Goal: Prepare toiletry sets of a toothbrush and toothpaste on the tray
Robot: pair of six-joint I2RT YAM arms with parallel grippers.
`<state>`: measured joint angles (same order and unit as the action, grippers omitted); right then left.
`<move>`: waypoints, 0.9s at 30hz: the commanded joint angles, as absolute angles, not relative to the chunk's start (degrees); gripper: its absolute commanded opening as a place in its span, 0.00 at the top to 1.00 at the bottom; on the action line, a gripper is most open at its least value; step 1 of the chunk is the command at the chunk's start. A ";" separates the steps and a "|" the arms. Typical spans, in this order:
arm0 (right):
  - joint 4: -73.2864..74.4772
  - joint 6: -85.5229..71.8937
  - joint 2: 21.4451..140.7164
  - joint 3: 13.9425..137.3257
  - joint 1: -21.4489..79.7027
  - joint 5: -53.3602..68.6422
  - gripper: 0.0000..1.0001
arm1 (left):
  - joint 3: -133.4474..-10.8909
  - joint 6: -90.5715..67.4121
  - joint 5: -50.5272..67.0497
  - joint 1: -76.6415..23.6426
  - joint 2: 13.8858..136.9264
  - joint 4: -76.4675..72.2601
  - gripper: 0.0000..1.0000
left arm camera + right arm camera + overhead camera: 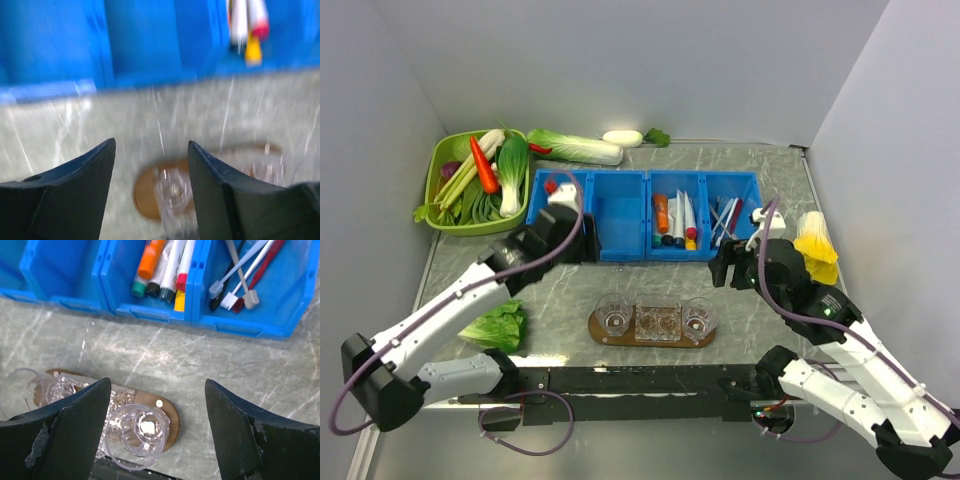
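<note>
My right gripper needs to close on the cap end [690, 224] [183, 271] of the white toothpaste tube with the red cap, which is in the third blue bin.
The brown wooden tray [595, 330] lies near the front and carries two clear cups [616, 317] and a clear dish. White toothpaste tubes [680, 213] lie beside an orange one in the third blue bin. Toothbrushes [725, 215] lie in the fourth bin. My left gripper [582, 243] is open and empty at the bins' front wall. Its blurred wrist view shows the tray's end [145, 192] between the fingers [151, 145]. My right gripper [725, 268] is open and empty. In the right wrist view [156, 384] it hangs above the tray's right end [167, 417], with toothpaste tubes and toothbrushes [240, 275] ahead.
A row of blue bins [620, 215] stands mid-table. A green basket [440, 200] of vegetables sits at the back left, with a cabbage [575, 147] behind the bins. A lettuce leaf [495, 325] lies front left. A yellow object [815, 245] sits beside the right arm. Walls enclose the table.
</note>
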<state>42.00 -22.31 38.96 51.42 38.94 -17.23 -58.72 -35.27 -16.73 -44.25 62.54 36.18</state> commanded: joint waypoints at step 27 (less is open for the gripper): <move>36.30 -10.11 97.89 85.95 31.03 -17.49 0.37 | -61.61 -21.80 -3.43 -25.05 69.17 14.94 0.39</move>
<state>35.77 -12.49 92.71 80.23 31.59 -14.70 -61.17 -21.93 -5.58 -24.99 70.22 17.58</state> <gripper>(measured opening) 0.651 0.615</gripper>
